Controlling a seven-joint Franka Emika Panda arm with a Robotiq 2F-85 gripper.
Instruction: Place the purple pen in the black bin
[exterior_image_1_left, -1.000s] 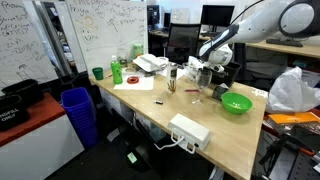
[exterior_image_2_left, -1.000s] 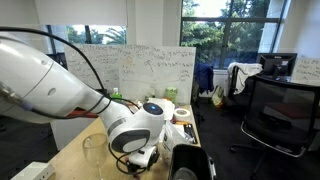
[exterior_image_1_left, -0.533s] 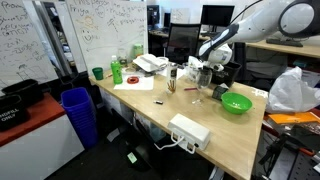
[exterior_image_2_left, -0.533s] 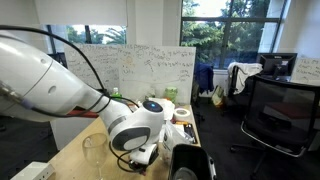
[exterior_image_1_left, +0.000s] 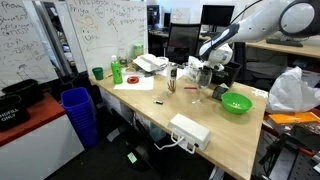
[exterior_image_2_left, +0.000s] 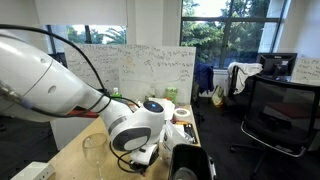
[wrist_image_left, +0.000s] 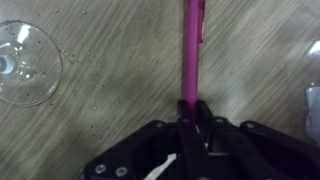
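Next, the gripper releases the purple pen inside the black bin (exterior_image_1_left: 223, 73) behind the green bowl, by the far edge of the table. The pen is already held in the closed gripper.
The purple pen (wrist_image_left: 191, 50) lies lengthwise on the wooden table, and its near end runs in between my fingers. My gripper (wrist_image_left: 190, 112) is shut on that end, with the black jaws pressed against both sides of the pen. In both exterior views the gripper (exterior_image_1_left: 205, 68) (exterior_image_2_left: 147, 155) is low over the table. The black bin (exterior_image_2_left: 188, 162) stands right beside the gripper in an exterior view. It is out of the wrist view.
A clear glass (wrist_image_left: 25, 62) stands on the table to the left of the pen. A green bowl (exterior_image_1_left: 236, 103), a white power strip (exterior_image_1_left: 189, 131) and a green cup (exterior_image_1_left: 98, 73) are on the table. A blue bin (exterior_image_1_left: 78, 115) stands on the floor beside it.
The arm keeps its place low over the table in both exterior views. The jaws have drawn together on the pen.
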